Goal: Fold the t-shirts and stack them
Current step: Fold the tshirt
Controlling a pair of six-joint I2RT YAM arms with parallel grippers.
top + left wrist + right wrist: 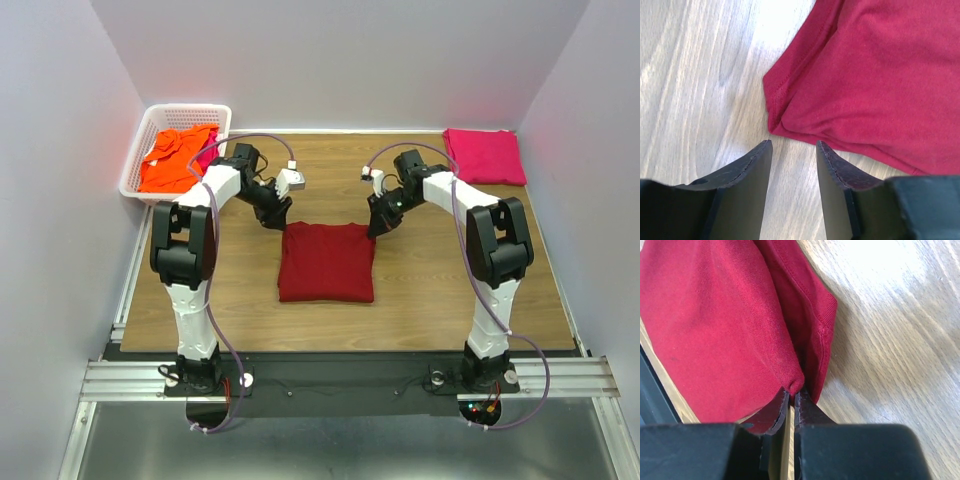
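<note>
The dark red t-shirt has only my right gripper holding a far corner, so my left gripper will pinch the other far corner [289, 228] before both pull it away.
The dark red t-shirt [327, 262] lies folded into a rectangle at the table's middle. My left gripper [275, 216] is at its far left corner. In the left wrist view this gripper [794, 147] is open and empty, just short of the shirt's corner [865, 75]. My right gripper [379, 228] is at the far right corner. In the right wrist view it [792, 391] is shut on a pinch of the red cloth [715, 325]. A magenta-pink t-shirt [485, 156] lies folded at the far right. An orange t-shirt [178, 158] lies crumpled in the basket.
The white lattice basket [189, 111] stands at the far left corner, partly off the table. A bit of pink cloth [208, 156] shows under the orange shirt. White walls close in the back and both sides. The wooden table [430, 280] ends near the arm bases.
</note>
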